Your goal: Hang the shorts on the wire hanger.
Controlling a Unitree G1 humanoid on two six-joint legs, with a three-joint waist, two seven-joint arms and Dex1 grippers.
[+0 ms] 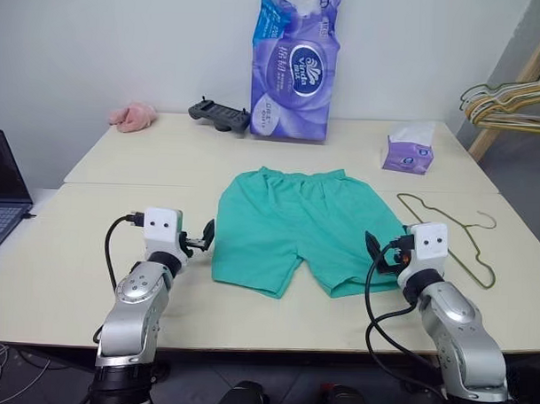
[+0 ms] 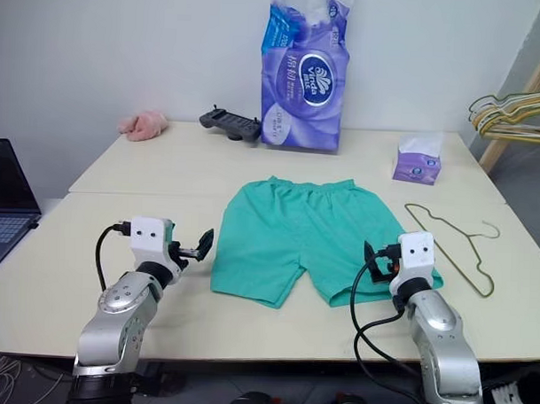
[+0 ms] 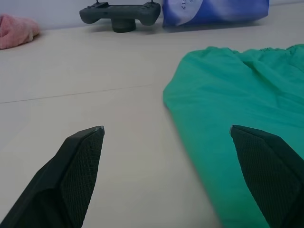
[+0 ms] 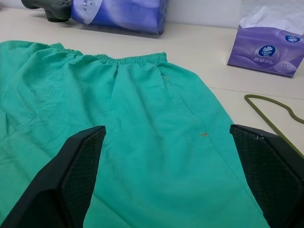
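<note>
I should close my left gripper on the inner hem corner [image 1: 277, 294] of the teal-green shorts' leg that is farther from the wire hanger.
The teal-green shorts [image 1: 291, 225] lie flat in the middle of the table, waistband toward the far side and both legs toward me. To their right lies the thin olive wire hanger [image 1: 453, 231], its hook pointing away to the right. My left gripper [image 1: 202, 239] hovers open just off the left leg's edge, holding nothing. Over the right leg's hem, my right gripper [image 1: 379, 252] is open too. In the right wrist view the shorts [image 4: 137, 128] spread between the two black fingers [image 4: 78, 175], with a piece of the wire hanger [image 4: 273, 111] beside them.
A purple tissue pack [image 1: 295, 65], a black controller [image 1: 219, 114] and a small pink cloth [image 1: 133, 116] stand along the table's far edge. A purple tissue box [image 1: 407, 152] sits at the back right. A laptop [image 1: 2, 188] is on the left, and a bunch of hangers [image 1: 509, 99] hangs at the right.
</note>
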